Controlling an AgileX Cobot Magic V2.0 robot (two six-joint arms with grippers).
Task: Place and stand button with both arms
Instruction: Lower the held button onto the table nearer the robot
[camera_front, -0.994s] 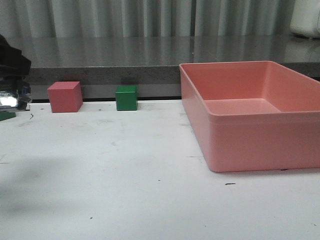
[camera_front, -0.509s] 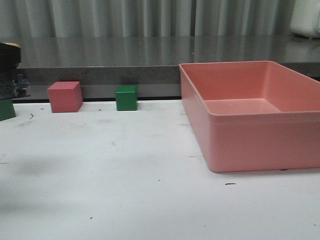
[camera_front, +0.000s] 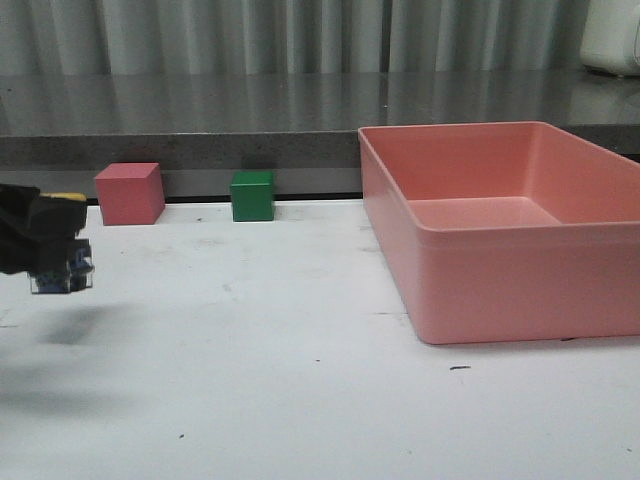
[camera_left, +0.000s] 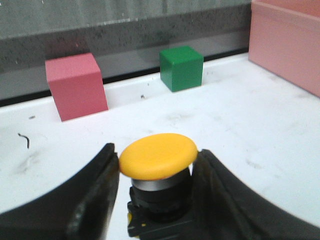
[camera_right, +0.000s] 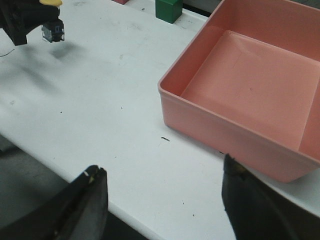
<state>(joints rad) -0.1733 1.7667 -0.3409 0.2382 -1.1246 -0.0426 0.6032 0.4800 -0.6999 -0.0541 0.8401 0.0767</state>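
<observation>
I have my spot for the button, still held above the white table, in front of the pink cube. Next, my left gripper releases it there, standing on the white table (camera_front: 97, 319).
My left gripper (camera_left: 156, 155) is shut on the button (camera_left: 158, 156), its two black fingers pressed against the yellow mushroom cap and the silver and black collar below it. In the front view the left gripper (camera_front: 40, 235) holds the button (camera_front: 62, 262) above the white table at the far left, cap up, bluish base hanging below. The right wrist view shows the same button (camera_right: 52, 30) in the air at the far corner. My right gripper (camera_right: 162, 175) is open and empty over the table's near edge, beside the pink bin (camera_right: 250, 85).
A pink cube (camera_front: 130, 193) and a green cube (camera_front: 253, 195) stand at the back edge of the white table (camera_front: 250, 340). A large pink bin (camera_front: 500, 230) fills the right side. A grey counter and curtain lie behind.
My left gripper has come down and rightward into the front view with the button in it. The green cube at the far left edge no longer shows. The cubes and bin have not moved.
</observation>
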